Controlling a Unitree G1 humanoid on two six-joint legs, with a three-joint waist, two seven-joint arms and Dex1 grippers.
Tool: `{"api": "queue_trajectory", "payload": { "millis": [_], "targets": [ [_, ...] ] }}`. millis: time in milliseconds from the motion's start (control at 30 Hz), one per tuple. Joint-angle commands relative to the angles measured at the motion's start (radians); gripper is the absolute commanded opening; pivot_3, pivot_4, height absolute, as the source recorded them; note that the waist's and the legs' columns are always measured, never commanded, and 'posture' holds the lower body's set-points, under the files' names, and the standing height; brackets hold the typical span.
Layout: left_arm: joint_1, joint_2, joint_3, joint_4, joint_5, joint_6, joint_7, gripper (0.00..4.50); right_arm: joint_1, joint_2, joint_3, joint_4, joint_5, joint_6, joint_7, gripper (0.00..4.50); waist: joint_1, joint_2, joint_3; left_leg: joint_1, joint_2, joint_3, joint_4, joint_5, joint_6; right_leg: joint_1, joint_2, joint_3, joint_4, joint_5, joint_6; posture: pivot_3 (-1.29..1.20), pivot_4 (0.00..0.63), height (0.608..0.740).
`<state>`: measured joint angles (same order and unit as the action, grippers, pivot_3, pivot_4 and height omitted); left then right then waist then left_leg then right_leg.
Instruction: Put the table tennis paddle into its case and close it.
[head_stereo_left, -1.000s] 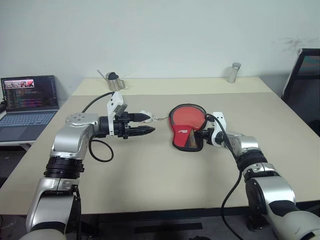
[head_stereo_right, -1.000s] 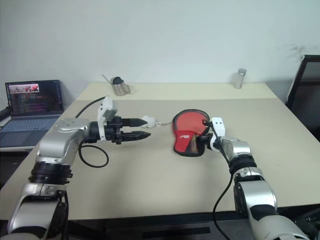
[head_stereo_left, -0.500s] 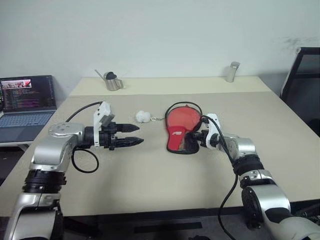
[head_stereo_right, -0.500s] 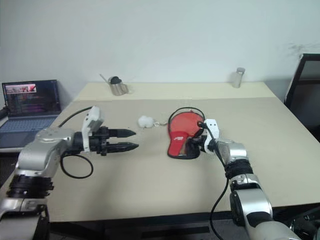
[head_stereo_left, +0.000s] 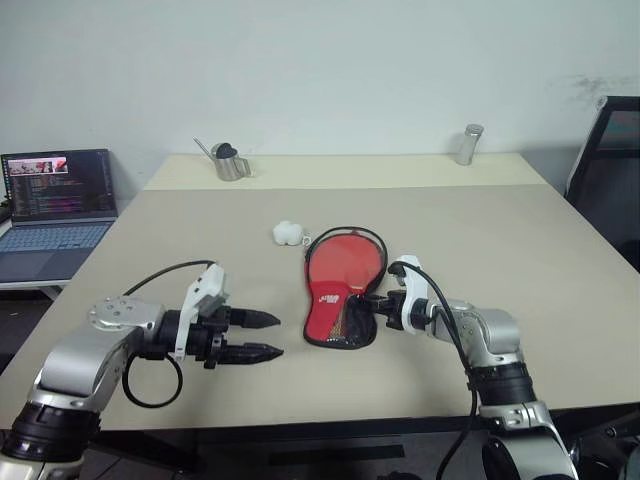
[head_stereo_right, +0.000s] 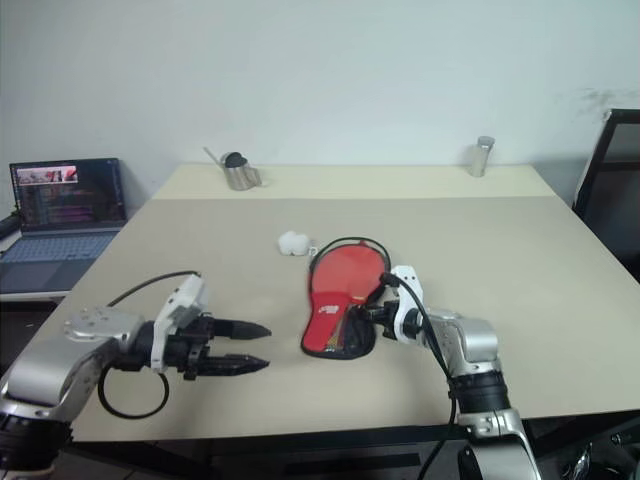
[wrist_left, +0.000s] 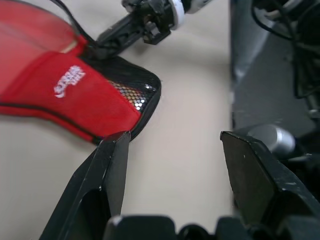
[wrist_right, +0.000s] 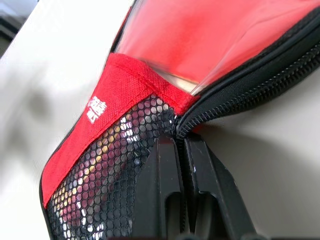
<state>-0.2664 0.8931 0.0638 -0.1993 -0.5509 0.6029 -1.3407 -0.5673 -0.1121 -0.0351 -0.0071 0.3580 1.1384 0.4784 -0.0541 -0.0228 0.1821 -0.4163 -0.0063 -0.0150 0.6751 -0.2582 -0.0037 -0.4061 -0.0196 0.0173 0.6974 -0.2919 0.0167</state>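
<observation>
My right gripper is going to let go of the case flat on the table (head_stereo_left: 348, 338) near the table's near edge, with the case's mesh end toward me.
The case (head_stereo_left: 340, 285) lies flat mid-table, red side with white logo and black mesh up, its round end pointing away from me. My right gripper (head_stereo_left: 372, 300) is shut on the black zipper rim (wrist_right: 240, 90) beside the mesh end, fingers pinched where the zipper's two sides meet (wrist_right: 180, 142). To the left of the case my left gripper (head_stereo_left: 280, 335) hovers low over the table, open and holding nothing, pointing at the case's mesh corner (wrist_left: 135, 95). The table tennis paddle cannot be told apart from the case's glossy red face.
A small white fluffy ball (head_stereo_left: 287, 233) on a thin chain lies just left of the case's round end. Further back stand a metal pitcher (head_stereo_left: 228, 162) and a metal cylinder (head_stereo_left: 466, 144). A laptop (head_stereo_left: 55, 205) sits on a side table to the left, and a black chair (head_stereo_left: 610, 150) stands at the right.
Both arms pulled back toward me. The right gripper dragged the case nearer and leftward, closer to the white ball. The left gripper sank and stayed open.
</observation>
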Motion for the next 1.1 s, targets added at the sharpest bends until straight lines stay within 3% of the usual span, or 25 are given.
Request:
{"api": "queue_trajectory", "payload": {
  "millis": [33,533,1100],
  "targets": [
    [0.032,0.032,0.014,-0.052,0.009,-0.050,-0.012,3.15,0.059,0.015,0.023,-0.149,0.063,0.110,-0.023,0.02,0.000,0.000,0.000,0.000,0.000,0.000,0.000,0.000,0.000,0.000,0.000,0.000,0.000,0.000,0.000,0.00,0.150,0.740],
    [0.050,0.067,-0.001,0.000,0.025,-0.146,-0.082,3.15,0.229,-0.050,-0.039,-0.438,0.196,0.372,-0.063,0.02,0.005,0.000,0.000,0.000,0.000,0.000,0.000,0.000,0.000,0.001,0.000,-0.001,-0.001,0.000,0.000,0.00,0.150,0.740],
    [0.006,0.043,-0.046,-0.043,0.013,-0.110,-0.045,3.15,0.193,-0.178,-0.028,-0.361,0.204,0.313,-0.062,0.02,0.022,0.000,0.000,0.000,-0.001,0.000,0.001,0.000,0.000,0.002,0.000,-0.001,-0.001,0.000,0.000,0.00,0.150,0.740]
  ]
}}
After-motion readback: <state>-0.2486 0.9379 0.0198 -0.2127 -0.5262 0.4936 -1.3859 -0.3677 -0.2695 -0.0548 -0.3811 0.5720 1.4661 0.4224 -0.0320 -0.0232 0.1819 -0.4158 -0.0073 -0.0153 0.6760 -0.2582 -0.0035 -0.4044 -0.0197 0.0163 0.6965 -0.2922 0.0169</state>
